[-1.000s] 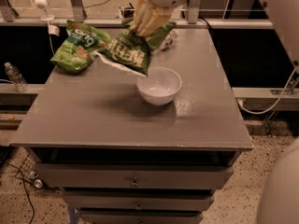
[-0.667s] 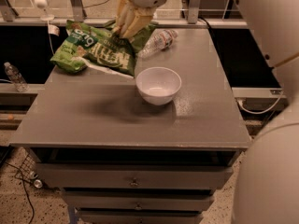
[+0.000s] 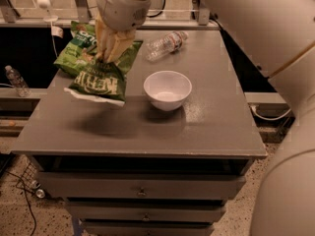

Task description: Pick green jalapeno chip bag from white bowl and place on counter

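Note:
The robot's gripper will release the green jalapeno chip bag, which hangs tilted above the counter, on the counter (image 3: 82, 120) in front of the lime-green chip bag.
My gripper (image 3: 109, 53) hangs over the left part of the counter (image 3: 147, 127) and is shut on the top edge of the green jalapeno chip bag (image 3: 102, 77). The dark green bag hangs tilted above the counter, its white bottom edge lowest, and casts a shadow below. The white bowl (image 3: 167, 89) stands empty near the counter's middle, to the right of the bag and apart from it.
A brighter lime-green chip bag (image 3: 74, 50) lies at the back left of the counter, partly behind the held bag. A clear plastic water bottle (image 3: 166, 44) lies at the back. My arm (image 3: 256, 43) crosses the upper right. Drawers are below the front edge.
My gripper has carried the green jalapeno chip bag leftward, away from the bowl, and the bag now hangs over the left part of the counter.

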Tool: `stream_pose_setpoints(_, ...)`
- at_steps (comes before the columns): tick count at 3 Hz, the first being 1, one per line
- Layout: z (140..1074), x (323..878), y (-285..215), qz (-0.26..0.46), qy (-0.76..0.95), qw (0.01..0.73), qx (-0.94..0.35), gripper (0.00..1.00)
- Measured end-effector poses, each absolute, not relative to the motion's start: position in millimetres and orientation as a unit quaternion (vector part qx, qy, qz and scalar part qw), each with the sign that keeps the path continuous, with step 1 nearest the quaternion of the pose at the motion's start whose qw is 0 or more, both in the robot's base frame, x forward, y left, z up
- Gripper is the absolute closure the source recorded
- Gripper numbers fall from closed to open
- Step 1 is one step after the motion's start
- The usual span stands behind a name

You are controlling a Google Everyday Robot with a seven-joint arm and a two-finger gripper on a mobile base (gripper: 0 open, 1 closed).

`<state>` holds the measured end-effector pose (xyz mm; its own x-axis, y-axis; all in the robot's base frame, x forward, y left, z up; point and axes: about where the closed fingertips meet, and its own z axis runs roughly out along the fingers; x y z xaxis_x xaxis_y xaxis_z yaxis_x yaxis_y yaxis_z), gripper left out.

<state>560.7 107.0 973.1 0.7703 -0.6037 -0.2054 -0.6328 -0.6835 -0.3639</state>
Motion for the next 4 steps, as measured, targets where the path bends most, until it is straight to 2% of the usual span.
stream_pose_setpoints(2,928.6,522.6,148.9,0.049,0.314,0.186,-0.930,1.00)
stream_pose_setpoints(3,928.8,522.5,149.4,0.049,0.314,0.187,-0.930,1.00)
stream_pose_setpoints(4,929.1,522.3,150.6,0.048,0.314,0.188,-0.929,0.85)
